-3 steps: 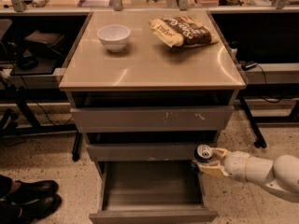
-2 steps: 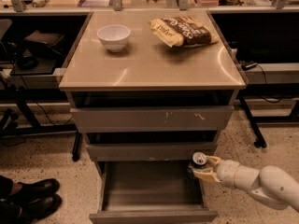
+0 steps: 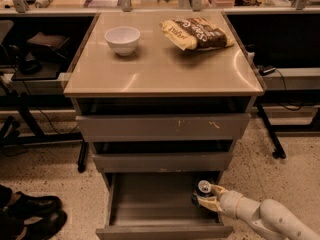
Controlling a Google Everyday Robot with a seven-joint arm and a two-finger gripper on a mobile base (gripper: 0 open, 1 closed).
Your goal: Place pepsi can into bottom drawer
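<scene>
My gripper has the pepsi can. It will set the can on the bottom drawer's inside, between its middle and the drawer's side (image 3: 175, 200) by my arm.
The bottom drawer (image 3: 150, 204) is pulled open at the foot of the cabinet, its flat inside mostly bare. The pepsi can (image 3: 202, 190), dark with a silver top, is held upright in the air over the drawer's right side. My gripper (image 3: 206, 196) comes in from the lower right on a white arm and is shut on the pepsi can, above the drawer near its right wall. The can's lower part is hidden by the fingers.
A white bowl (image 3: 122, 39) and a chip bag (image 3: 196, 33) lie on the cabinet top (image 3: 160, 74). The top drawer front with pale scratches (image 3: 165, 127) and the middle drawer (image 3: 162, 161) stick out slightly. Black shoes (image 3: 30, 214) are on the floor at left.
My gripper has carried the can leftward and down, from beside the cabinet's right edge to over the open bottom drawer.
</scene>
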